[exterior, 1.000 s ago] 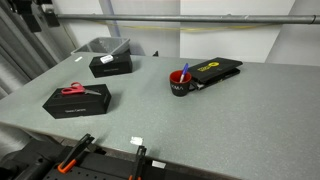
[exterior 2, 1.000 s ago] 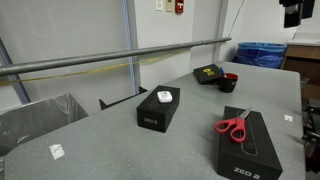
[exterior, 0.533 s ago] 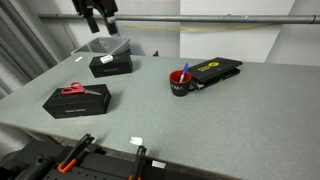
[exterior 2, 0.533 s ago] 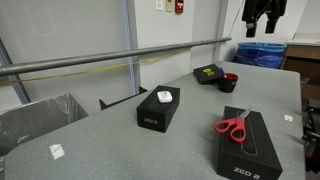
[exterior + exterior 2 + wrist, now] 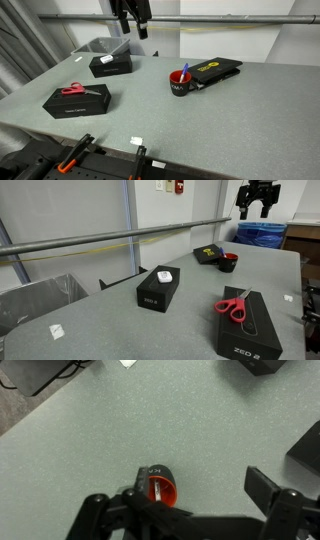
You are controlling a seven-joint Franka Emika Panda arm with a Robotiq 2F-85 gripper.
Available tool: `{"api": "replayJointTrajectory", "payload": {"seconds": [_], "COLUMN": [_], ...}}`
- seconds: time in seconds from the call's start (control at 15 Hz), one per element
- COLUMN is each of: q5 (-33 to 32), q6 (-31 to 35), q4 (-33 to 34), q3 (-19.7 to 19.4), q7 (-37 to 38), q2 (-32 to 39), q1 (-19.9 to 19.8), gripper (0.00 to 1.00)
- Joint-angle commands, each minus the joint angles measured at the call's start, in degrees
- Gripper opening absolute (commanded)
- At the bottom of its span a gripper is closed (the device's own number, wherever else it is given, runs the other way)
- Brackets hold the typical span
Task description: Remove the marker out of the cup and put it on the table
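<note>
My gripper will close on the upper blue end (image 5: 185,68) of the marker, where it pokes up above the cup's red rim.
The cup (image 5: 181,83) is black with a red rim and stands on the grey table (image 5: 240,120) beside a flat black case. The blue marker (image 5: 185,68) sticks up out of it. The cup also shows in an exterior view (image 5: 229,261), where the blue marker is plain to see. My gripper (image 5: 135,17) hangs high above the table, well away from the cup, and also shows in an exterior view (image 5: 257,198). In the wrist view the open, empty gripper (image 5: 200,488) looks down on the cup (image 5: 160,486), with a pale stick inside it.
A flat black case (image 5: 216,69) lies right behind the cup. Two black boxes (image 5: 110,64) (image 5: 77,101) stand on the table, and red-handled scissors (image 5: 73,90) lie on the nearer one. A clear bin (image 5: 101,45) sits at the back edge. A blue bin (image 5: 262,232) stands beyond the table.
The arm has swung across high above the table towards the cup's side. The cup, marker and boxes have not moved.
</note>
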Motion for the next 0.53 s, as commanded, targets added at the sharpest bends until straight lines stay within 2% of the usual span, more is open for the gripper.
{"api": "replayJointTrajectory", "payload": {"seconds": [0.0,0.13,0.47], "q5": [-0.07,-1.17,-4.02], "q6": [-0.1,0.81,13.66], "q4": [0.1,-0.12,0.67], "q3": [-0.25,0.07,-0.99], "q7": [0.04,0.1,1.61], "q2": [0.01,0.81,9.31], "q1": [0.3,0.31,-0.73], "gripper": [1.0,1.0,1.0]}}
